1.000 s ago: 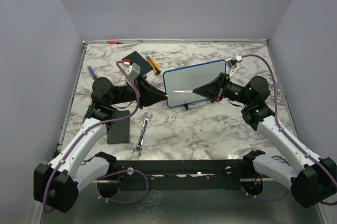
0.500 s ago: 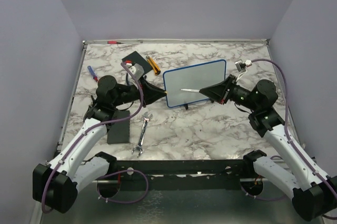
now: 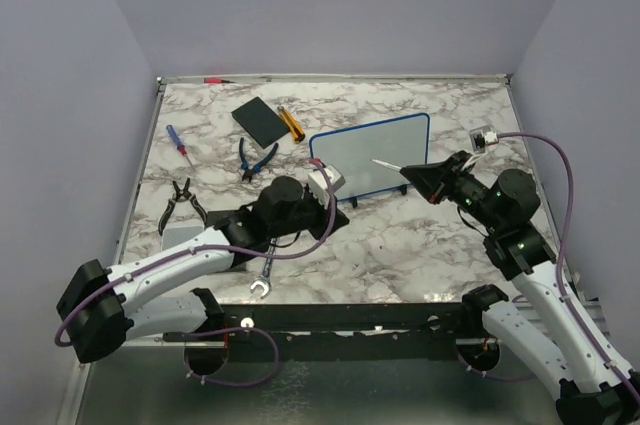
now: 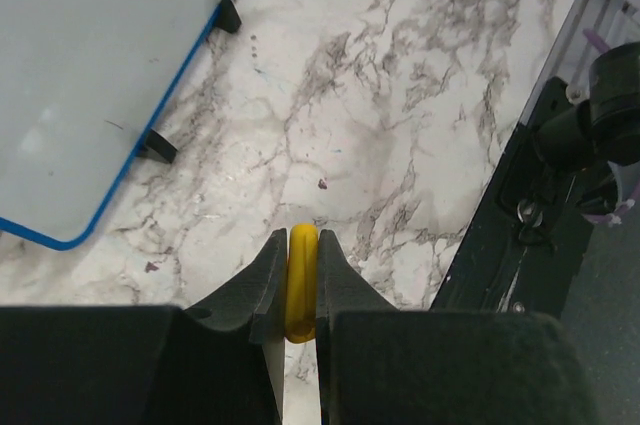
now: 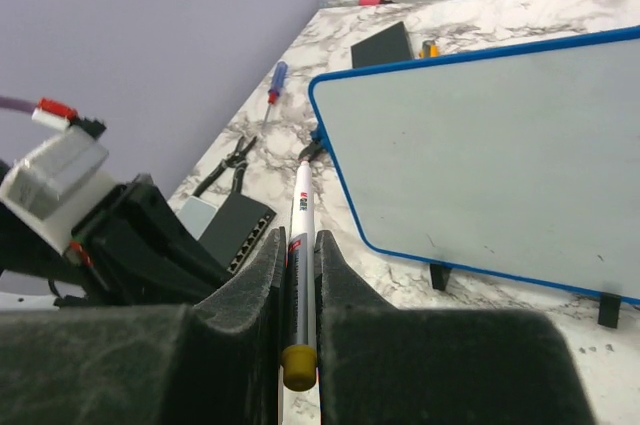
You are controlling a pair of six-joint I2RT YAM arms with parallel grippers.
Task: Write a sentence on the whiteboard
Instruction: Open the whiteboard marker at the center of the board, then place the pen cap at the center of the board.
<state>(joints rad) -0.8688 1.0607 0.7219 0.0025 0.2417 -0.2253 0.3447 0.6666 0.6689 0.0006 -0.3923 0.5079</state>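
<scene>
Next, my left gripper lets go of the small yellow cap on the bare marble [image 3: 351, 262] [image 4: 287, 285] between the whiteboard and the front rail.
The whiteboard [image 3: 370, 157] has a blue frame and stands on small black feet at the table's middle; it also shows in the left wrist view [image 4: 100, 65] and the right wrist view [image 5: 490, 125]. The sentence is not visible on its pale face. My right gripper [image 3: 425, 177] hovers over the board's right end, shut on a white marker [image 5: 303, 195] whose tip points left over the board. My left gripper [image 3: 340, 207] is low in front of the board's near-left corner. It is shut on a small yellow cap [image 4: 302, 280].
Blue-handled pliers [image 3: 257, 157], a black pad [image 3: 260, 120] and an orange tool [image 3: 291, 122] lie left of the board. A screwdriver [image 3: 178, 145], black pliers [image 3: 185, 200] and a wrench [image 3: 265, 280] lie further left and nearer. The front rail [image 4: 520, 195] is close to my left gripper.
My left arm swung from the board's left edge to the near middle, uncovering the pliers. My right gripper drew the marker back to the right, still over the board's face.
</scene>
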